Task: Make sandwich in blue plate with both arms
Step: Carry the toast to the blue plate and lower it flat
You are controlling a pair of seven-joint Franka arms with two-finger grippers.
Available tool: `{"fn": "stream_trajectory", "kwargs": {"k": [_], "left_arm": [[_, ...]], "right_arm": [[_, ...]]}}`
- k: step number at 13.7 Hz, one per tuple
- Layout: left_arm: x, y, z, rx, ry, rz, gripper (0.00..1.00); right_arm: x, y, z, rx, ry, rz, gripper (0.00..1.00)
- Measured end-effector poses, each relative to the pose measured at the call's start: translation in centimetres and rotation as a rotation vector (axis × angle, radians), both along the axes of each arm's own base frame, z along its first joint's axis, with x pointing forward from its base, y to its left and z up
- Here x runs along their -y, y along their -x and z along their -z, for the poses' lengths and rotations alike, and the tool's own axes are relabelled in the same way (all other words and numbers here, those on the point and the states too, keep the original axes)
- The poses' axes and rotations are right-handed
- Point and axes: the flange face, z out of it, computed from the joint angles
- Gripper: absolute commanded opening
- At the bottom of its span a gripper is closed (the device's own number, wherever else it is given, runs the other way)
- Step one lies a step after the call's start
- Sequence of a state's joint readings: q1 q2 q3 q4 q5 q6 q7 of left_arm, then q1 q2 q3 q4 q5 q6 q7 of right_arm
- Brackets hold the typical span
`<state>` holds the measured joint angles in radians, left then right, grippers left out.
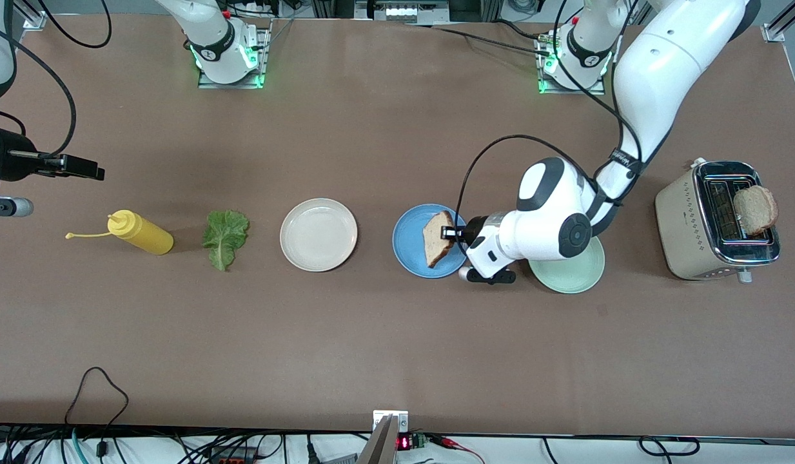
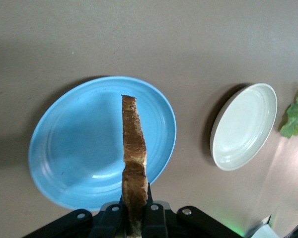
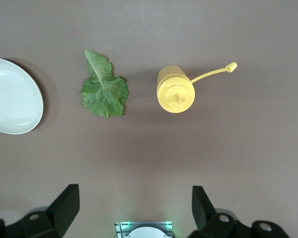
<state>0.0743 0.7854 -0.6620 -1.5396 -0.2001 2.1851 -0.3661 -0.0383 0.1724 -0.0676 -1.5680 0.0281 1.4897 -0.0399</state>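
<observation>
Next, my left gripper releases the light-brown slice of bread so it lies flat on the middle of the blue plate (image 1: 431, 240) (image 2: 98, 144).
The blue plate (image 1: 410, 248) lies mid-table, between a cream-white plate and a pale green plate. My left gripper (image 1: 458, 233) is shut on a light-brown bread slice (image 1: 438, 238) and holds it on edge over the blue plate. The left wrist view shows the slice (image 2: 133, 144) clamped in the left gripper (image 2: 135, 218) above the blue plate (image 2: 74, 148). A second bread slice (image 1: 755, 209) sticks out of the toaster. The green lettuce leaf (image 1: 225, 237) lies on the table. My right gripper (image 1: 81, 167) waits, open and empty, over bare table at the right arm's end; it also shows in the right wrist view (image 3: 134, 196).
A cream-white plate (image 1: 318, 234) lies between lettuce and blue plate. A yellow squeeze bottle (image 1: 141, 233) lies beside the lettuce (image 3: 103, 89). A pale green plate (image 1: 568, 274) lies partly under the left arm. A beige toaster (image 1: 687, 212) stands at the left arm's end.
</observation>
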Motion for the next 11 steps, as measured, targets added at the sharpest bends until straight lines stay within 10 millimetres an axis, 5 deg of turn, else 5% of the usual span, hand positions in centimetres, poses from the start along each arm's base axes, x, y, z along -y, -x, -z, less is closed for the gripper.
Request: {"fn": "stream_trajectory", "kwargs": {"k": [8, 9, 11], "left_arm": [[4.0, 2.4, 2.7, -0.048, 0.006, 0.002, 0.03], [4.1, 2.5, 2.8, -0.05, 0.005, 0.004, 0.13], [4.0, 2.4, 3.0, -0.051, 0.004, 0.002, 0.74]], "right_arm": [[-0.7, -1.1, 2.7, -0.028, -0.003, -0.012, 1.0], [-0.7, -1.2, 3.1, -0.029, -0.002, -0.013, 1.0], [-0.8, -1.4, 3.7, -0.024, -0.002, -0.014, 1.0]]}}
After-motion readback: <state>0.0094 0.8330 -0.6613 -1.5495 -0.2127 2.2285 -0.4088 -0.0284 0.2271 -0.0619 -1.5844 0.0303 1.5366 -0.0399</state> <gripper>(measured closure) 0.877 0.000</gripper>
